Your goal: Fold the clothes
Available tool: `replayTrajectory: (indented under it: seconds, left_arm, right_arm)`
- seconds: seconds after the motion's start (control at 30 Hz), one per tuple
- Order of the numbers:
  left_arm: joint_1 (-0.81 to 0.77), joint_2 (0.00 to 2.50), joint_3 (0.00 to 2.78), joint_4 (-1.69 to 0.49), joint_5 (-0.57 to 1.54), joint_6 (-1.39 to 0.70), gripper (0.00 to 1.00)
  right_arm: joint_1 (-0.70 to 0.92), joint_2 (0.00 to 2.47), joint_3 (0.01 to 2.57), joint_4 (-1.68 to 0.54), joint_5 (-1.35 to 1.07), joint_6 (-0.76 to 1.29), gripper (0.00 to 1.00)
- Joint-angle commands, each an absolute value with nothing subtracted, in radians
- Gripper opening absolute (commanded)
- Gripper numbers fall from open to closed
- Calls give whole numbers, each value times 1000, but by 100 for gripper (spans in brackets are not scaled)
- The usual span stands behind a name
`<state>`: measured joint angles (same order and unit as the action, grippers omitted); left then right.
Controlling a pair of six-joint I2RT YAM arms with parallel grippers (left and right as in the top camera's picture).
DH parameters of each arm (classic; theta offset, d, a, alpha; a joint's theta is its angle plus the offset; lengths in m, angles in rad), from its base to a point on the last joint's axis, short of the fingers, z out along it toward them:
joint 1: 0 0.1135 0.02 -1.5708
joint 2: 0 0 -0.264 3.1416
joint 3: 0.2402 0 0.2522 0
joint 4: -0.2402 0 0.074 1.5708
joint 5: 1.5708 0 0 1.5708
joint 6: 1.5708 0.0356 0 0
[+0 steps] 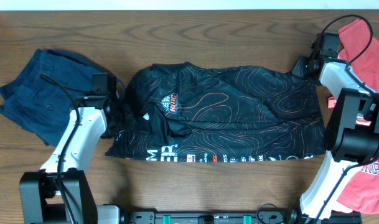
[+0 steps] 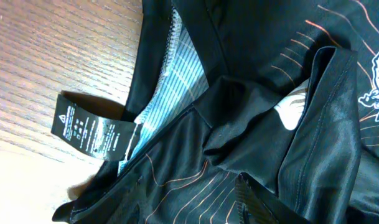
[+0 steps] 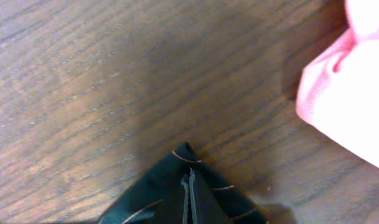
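The shirt's far corner lies beneath the robot's shut right fingertips, so the right gripper should open them and pinch the fabric at its tip [image 3: 184,151] before folding the shirt.
A black shirt [image 1: 239,112] with orange contour lines lies spread lengthwise across the middle of the table. My left gripper [image 1: 117,111] is at its left end by the collar. In the left wrist view the shirt's fabric [image 2: 257,124] lies bunched beneath the jaws [image 2: 242,208], which are open, and a black care label [image 2: 93,130] sticks out by the collar. My right gripper [image 1: 303,66] is at the shirt's far right corner. In the right wrist view its jaws [image 3: 188,199] are shut on that corner [image 3: 164,193], low over the wood.
Navy shorts [image 1: 43,93] lie crumpled at the left of the table. A red-pink garment [image 1: 369,43] lies at the far right, behind and under the right arm, and shows in the right wrist view [image 3: 357,93]. Bare wood runs along the back and front edges.
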<state>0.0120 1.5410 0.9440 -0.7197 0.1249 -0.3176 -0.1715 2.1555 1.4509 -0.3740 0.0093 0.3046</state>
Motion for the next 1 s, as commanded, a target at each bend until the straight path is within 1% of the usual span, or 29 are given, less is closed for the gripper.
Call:
replayTrajectory:
  seconds: [0.0, 0.2, 0.27, 0.3, 0.5, 0.6, 0.97]
  left_arm:
    - [16, 1534, 945, -715, 124, -319, 48]
    - [16, 1534, 945, -706, 124, -319, 48]
    - [16, 1534, 945, -704, 124, -320, 48]
    - [16, 1534, 945, -703, 124, -320, 48]
    - [16, 1534, 945, -704, 124, -320, 48]
    - [16, 1534, 945, -705, 124, -320, 48]
    - [16, 1534, 945, -705, 124, -319, 48]
  right_arm:
    - [-171, 2159, 1458, -380, 53, 322, 1]
    - [-181, 2093, 1460, -368, 55, 329, 1]
    - [-177, 2083, 1461, -352, 44, 328, 28]
    - [-173, 2083, 1461, -352, 40, 328, 34]
    - [-139, 2113, 1460, -355, 57, 325, 53]
    - [-123, 2138, 1460, -356, 96, 325, 56]
    - [-107, 2191, 1459, -376, 151, 330, 55]
